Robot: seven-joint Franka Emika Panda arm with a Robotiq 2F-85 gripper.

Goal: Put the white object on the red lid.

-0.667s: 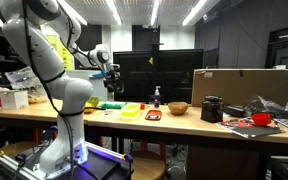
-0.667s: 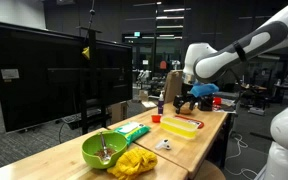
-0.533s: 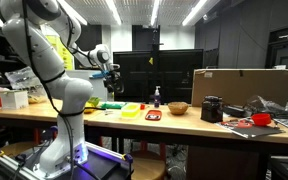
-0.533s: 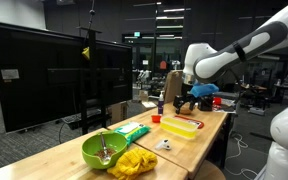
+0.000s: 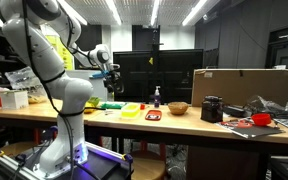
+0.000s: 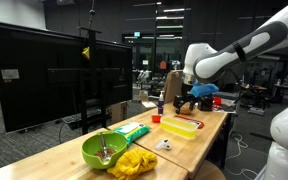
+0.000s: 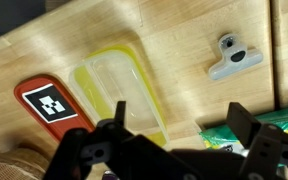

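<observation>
The white object's round end (image 5: 109,111) (image 7: 230,45) with the dark centre is next for my gripper, which should go there and close on it.
The white object (image 7: 231,57) is a small clip-like piece lying on the wooden table, also seen in an exterior view (image 6: 164,144). The red lid (image 7: 46,103) is a flat red oblong with a pale marker patch. It lies next to a yellow tray (image 7: 119,85) and shows in both exterior views (image 5: 153,116) (image 6: 156,118). My gripper (image 7: 180,125) is open and empty. It hangs well above the table over the yellow tray (image 6: 181,126), between the white object and the red lid, and shows in both exterior views (image 5: 111,80) (image 6: 184,102).
A green bag (image 7: 254,125) lies under my right finger. A wooden bowl (image 5: 178,108) and a dark bottle (image 5: 156,97) stand beyond the lid. A green bowl (image 6: 104,149) and a yellow cloth (image 6: 134,163) sit at the table's near end. A cardboard box (image 5: 242,88) stands farther along.
</observation>
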